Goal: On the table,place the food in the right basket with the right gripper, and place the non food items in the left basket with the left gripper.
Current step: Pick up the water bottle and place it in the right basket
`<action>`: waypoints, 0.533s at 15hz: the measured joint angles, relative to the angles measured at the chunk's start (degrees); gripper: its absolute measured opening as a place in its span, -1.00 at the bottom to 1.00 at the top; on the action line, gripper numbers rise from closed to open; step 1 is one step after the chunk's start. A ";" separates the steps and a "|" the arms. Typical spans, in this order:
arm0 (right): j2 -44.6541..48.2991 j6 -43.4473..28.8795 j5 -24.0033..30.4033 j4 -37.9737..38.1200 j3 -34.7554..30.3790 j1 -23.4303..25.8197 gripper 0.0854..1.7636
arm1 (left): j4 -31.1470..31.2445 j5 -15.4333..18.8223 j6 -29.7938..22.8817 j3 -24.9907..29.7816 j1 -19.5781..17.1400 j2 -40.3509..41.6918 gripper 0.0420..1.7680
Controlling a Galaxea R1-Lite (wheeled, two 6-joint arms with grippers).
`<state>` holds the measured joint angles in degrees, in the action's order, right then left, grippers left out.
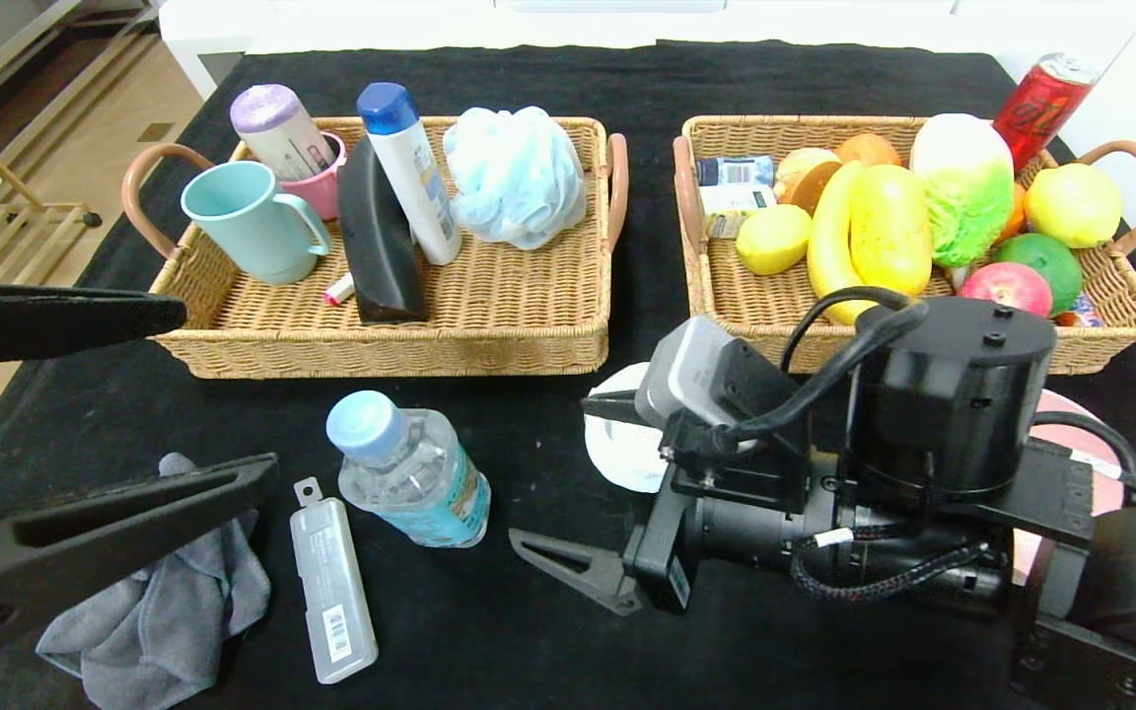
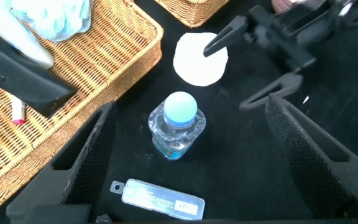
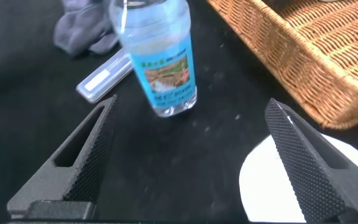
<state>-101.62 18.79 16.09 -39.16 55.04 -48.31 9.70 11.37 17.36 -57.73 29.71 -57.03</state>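
Next, I close my right gripper on the water bottle's blue label (image 1: 446, 498) (image 3: 165, 70), below the bottle's clear upper part.
The clear water bottle (image 1: 410, 473) with a pale blue cap stands upright on the black table (image 1: 548, 641), in front of the left basket (image 1: 489, 325). My right gripper (image 1: 553, 471) is open and empty, pointing at the bottle from its right, a short gap away; the bottle (image 3: 160, 56) sits just beyond its fingertips (image 3: 275, 112). My left gripper (image 1: 223, 390) is open and empty to the bottle's left, and the bottle (image 2: 178, 127) shows between its fingers. The lemon (image 1: 773, 239) and the elongated yellow fruit (image 1: 888, 227) lie in the right basket (image 1: 1120, 296).
A clear plastic case (image 1: 331, 592) and a grey cloth (image 1: 164, 602) lie at the front left. A white disc (image 1: 622, 444) sits under my right gripper, a pink bowl (image 1: 1100, 463) behind the arm. The left basket holds a mug (image 1: 252, 222), bottles and a bath puff.
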 joint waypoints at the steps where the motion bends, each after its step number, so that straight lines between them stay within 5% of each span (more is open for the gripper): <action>1: -1.27 0.00 -1.02 -1.50 0.77 -0.20 0.92 | 0.00 0.00 0.02 0.00 0.02 0.02 0.94; 8: -5.19 -0.43 -1.88 -5.00 3.89 -1.88 0.93 | 0.00 0.23 -0.16 -0.20 0.09 0.48 0.94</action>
<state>-106.81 18.36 14.21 -44.15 58.93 -50.19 9.70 11.61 17.20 -57.93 29.79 -56.55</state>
